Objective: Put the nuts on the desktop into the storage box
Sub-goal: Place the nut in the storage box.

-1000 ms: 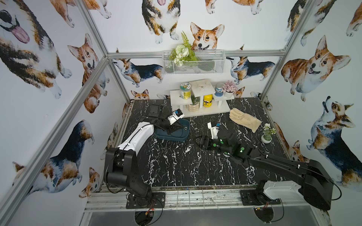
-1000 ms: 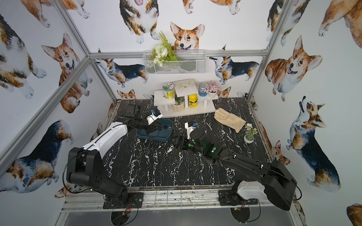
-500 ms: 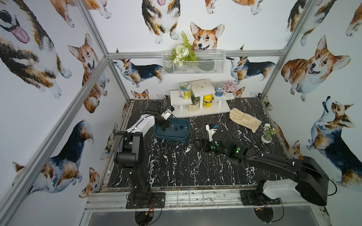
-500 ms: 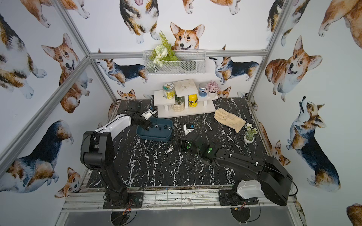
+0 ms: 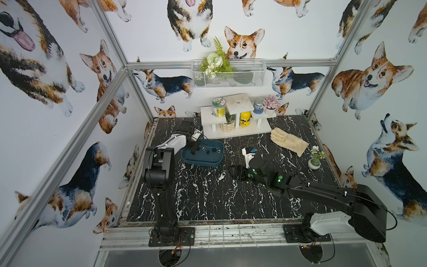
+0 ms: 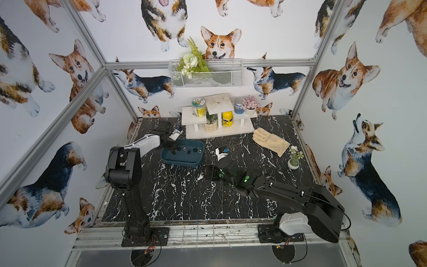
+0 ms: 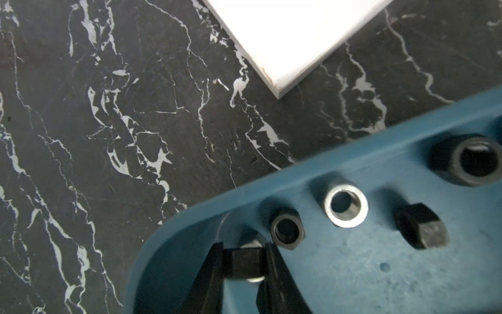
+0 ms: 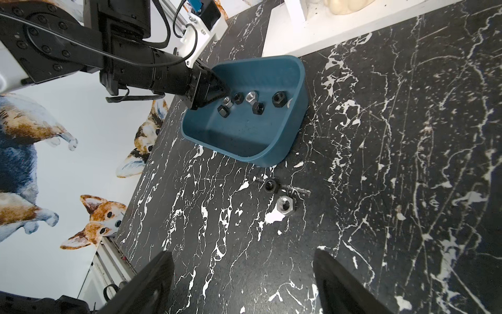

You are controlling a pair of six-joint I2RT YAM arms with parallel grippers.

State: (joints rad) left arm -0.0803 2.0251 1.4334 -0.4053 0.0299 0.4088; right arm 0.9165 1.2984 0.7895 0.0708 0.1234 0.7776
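The robot's right gripper needs to close on the sides of the silver nut [image 5: 223,174] [image 8: 285,204] on the desktop, next to the black nut outside the storage box.
The teal storage box [image 5: 201,163] [image 6: 182,161] sits on the black veined desktop [image 5: 203,198], left of centre. Several black and silver nuts [image 8: 279,99] lie inside it. My left gripper [image 5: 193,150] [image 6: 173,151] [image 7: 243,254] hangs low over the box's left end, shut on a black nut [image 7: 241,262]; a silver nut shows just behind it. Two nuts lie on the desktop near the box: a black nut [image 8: 270,186] and a silver nut [image 8: 284,206] [image 5: 223,173]. My right gripper [image 5: 233,172] [image 8: 243,261] hovers just short of them, open and empty.
A white tiered shelf stand [image 5: 238,133] with jars stands at the back. A cream glove [image 5: 288,139] and a small potted plant [image 5: 314,161] lie at the right. A wire basket [image 5: 227,76] hangs on the back wall.
The left arm folded its elbow up and back, and its gripper shifted to the box's left end and sank lower. The right gripper crept slightly toward the loose nuts.
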